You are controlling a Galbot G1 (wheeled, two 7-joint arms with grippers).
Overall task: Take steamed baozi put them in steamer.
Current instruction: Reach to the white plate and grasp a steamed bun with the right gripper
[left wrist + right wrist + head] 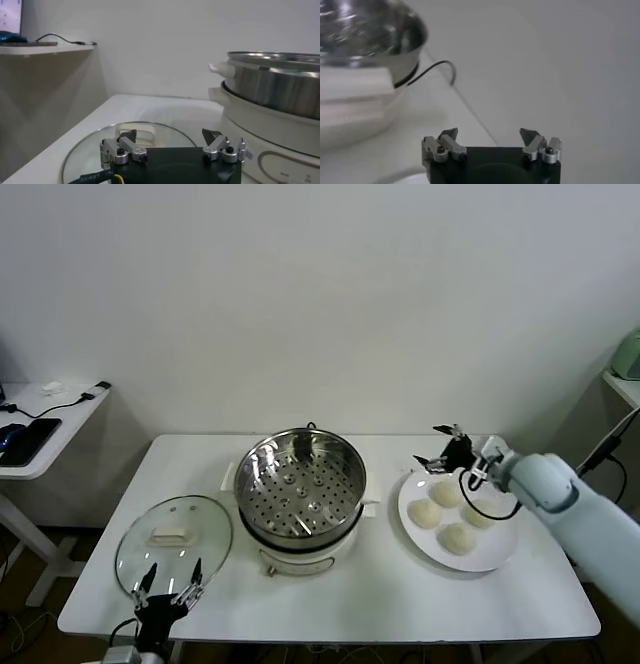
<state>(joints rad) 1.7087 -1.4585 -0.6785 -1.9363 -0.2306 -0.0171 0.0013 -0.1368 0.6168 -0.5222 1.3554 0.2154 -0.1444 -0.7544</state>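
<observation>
My right gripper should next move to the baozi [447, 493] closest to the wall, on the far side of the white plate, and close around the baozi's sides.
Four pale cream baozi [447, 492] lie on a white plate [500, 557] at the right of the table. The shiny steel steamer [300, 484] stands at the middle on its white base, its perforated tray bare; it also shows in the left wrist view [272, 80] and the right wrist view [367, 35]. My right gripper [443, 450] is open and empty, hovering high over the plate's back edge, beyond the rear baozi. My left gripper [170, 586] is open and empty, low at the table's front left, by the glass lid.
A round glass lid [172, 546] with a white handle lies flat left of the steamer, also in the left wrist view [135, 137]. A black power cord [432, 70] runs behind the steamer. A side table [40, 424] stands at far left.
</observation>
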